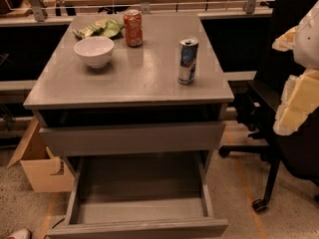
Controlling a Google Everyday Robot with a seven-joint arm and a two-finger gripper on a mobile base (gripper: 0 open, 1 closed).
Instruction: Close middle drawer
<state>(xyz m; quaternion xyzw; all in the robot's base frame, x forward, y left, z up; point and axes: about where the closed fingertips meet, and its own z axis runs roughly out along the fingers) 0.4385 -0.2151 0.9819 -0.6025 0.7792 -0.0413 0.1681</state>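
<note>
I need to next move my gripper to the middle drawer's front corner [223, 224] on the black office chair's side, and then close it there.
The grey cabinet [129, 83] stands in the middle of the camera view. Its middle drawer [139, 203] is pulled far out toward me, showing a plain grey box interior with nothing in it. The drawer's front edge [137, 228] is at the bottom of the view. The taller first front [132, 138] sits above it, slightly out from the cabinet top. The lowest front is hidden under the open drawer. My gripper [297, 101], a white and pale yellow shape, is at the right edge. It is to the right of and above the open drawer and touches nothing.
On the cabinet top are a white bowl [93, 50], an orange can [133, 28], a blue and silver can [188, 60] and a green bag [99, 29]. A black office chair [269, 128] stands to the right, and a cardboard box [42, 171] on the floor to the left.
</note>
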